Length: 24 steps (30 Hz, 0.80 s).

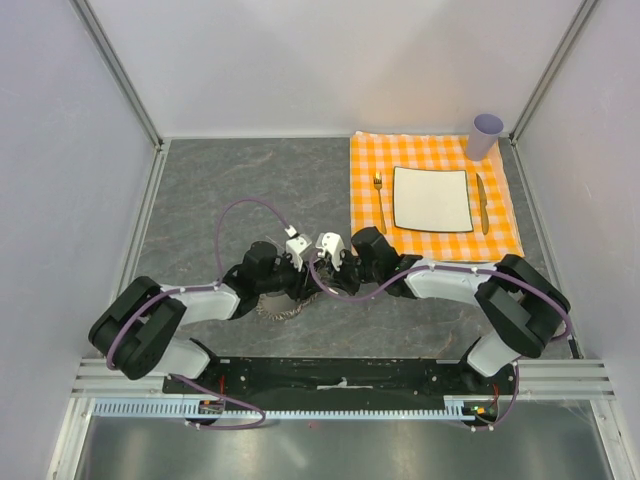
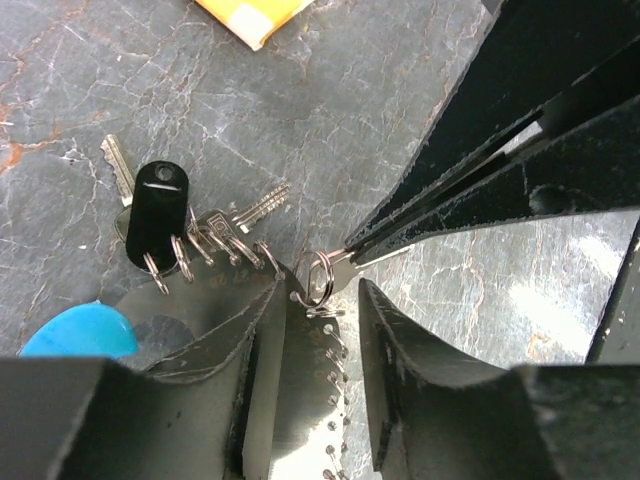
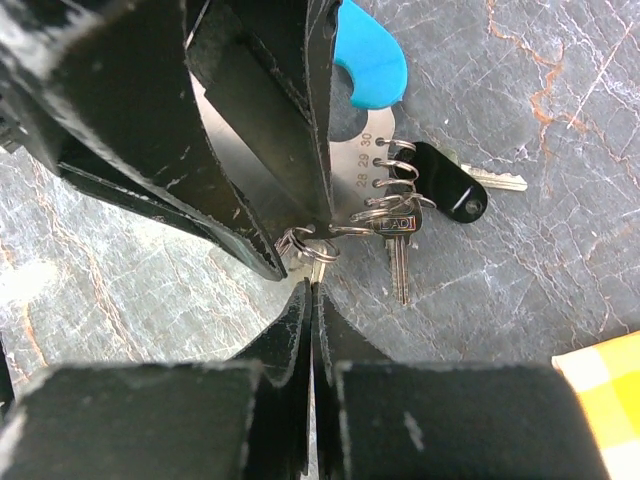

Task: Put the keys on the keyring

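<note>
Next, my left gripper pinches the split ring, as my right gripper holds the key point(image 2: 396, 253) beside it, before my right gripper lets go of the key and backs away.
The keyring point(image 2: 300, 400) is a flat metal strip edged with small rings, with a blue tag point(image 2: 80, 332) and a black fob point(image 2: 157, 215). Keys point(image 2: 250, 215) hang on its rings and lie on the grey table. My left gripper point(image 2: 325, 300) is open, its fingers astride the strip. My right gripper point(image 3: 312, 288) is shut on a small key point(image 3: 318, 268) whose split ring point(image 3: 310, 243) sits partway along the strip's edge, touching the left fingertip. The fob point(image 3: 445, 180), the tag point(image 3: 370, 65) and a hanging key point(image 3: 398, 260) also show in the right wrist view. In the top view both grippers point(image 1: 300, 275) point(image 1: 335, 275) meet over the keyring point(image 1: 280, 305).
An orange checked cloth point(image 1: 435, 230) lies at the back right with a white plate point(image 1: 432, 198), a fork point(image 1: 380, 200), a knife point(image 1: 481, 205) and a lilac cup point(image 1: 486, 135). White walls close in both sides and the back.
</note>
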Each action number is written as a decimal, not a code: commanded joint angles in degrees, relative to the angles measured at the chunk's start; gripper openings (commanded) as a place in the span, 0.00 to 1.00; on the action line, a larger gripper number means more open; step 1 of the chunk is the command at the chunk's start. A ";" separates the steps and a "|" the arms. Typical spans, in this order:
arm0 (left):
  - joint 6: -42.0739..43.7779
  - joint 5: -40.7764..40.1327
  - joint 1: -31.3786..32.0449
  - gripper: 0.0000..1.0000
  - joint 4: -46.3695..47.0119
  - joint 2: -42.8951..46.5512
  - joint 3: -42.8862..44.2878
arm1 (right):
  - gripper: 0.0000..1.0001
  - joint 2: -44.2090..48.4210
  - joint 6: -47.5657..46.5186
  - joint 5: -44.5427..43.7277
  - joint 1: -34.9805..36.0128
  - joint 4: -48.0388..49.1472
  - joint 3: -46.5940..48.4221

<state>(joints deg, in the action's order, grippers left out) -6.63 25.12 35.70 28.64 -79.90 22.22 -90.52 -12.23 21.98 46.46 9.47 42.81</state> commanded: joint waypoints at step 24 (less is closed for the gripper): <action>4.17 5.82 0.42 0.02 6.16 1.15 0.19 | 0.00 4.38 8.71 -4.57 -4.09 0.19 -2.81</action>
<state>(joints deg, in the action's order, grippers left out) -4.80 29.15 35.81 30.81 -81.65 22.83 -89.25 -7.07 22.00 44.07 9.52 42.28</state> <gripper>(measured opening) 0.030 0.007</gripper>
